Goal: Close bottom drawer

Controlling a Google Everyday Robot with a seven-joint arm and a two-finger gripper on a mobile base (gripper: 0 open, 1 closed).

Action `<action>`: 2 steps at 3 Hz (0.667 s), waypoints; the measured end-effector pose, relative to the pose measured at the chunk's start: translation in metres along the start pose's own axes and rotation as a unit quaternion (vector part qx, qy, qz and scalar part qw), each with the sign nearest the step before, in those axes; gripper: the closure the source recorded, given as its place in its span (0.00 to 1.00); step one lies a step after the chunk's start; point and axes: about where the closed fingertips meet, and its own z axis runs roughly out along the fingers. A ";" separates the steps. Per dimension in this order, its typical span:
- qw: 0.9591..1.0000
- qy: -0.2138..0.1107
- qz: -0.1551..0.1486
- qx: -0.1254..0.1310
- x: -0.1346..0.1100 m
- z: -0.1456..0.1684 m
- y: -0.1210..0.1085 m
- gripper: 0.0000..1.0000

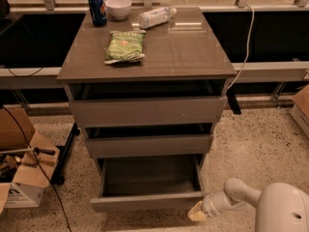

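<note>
I should let go of the bottom drawer with my gripper once it is pushed in close beneath the middle drawer front (145, 179).
The grey-brown cabinet has three drawers. The bottom drawer (147, 201) is pulled out, its plain flat front near the frame's lower edge and its deep grey box open to view. The middle drawer front (148, 145) and the wide top drawer front (147, 111) stand slightly out. My gripper (197, 211) is at the end of the white arm coming in from the bottom right. Its yellowish tip is right by the right end of the bottom drawer's front.
On the cabinet top (193, 57) lie a green snack bag (125, 46), a blue can (97, 9), a white bowl (118, 7) and a lying bottle (155, 17). Cardboard boxes (21, 173) sit on the floor at left, another box (300, 110) at right. A cable (244, 47) hangs right of the cabinet.
</note>
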 end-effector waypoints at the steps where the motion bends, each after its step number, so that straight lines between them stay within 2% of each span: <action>1: 0.998 -0.023 -0.059 0.017 -0.038 0.012 -0.014 1.00; 2: 0.989 -0.042 -0.140 0.036 -0.092 0.024 -0.039 1.00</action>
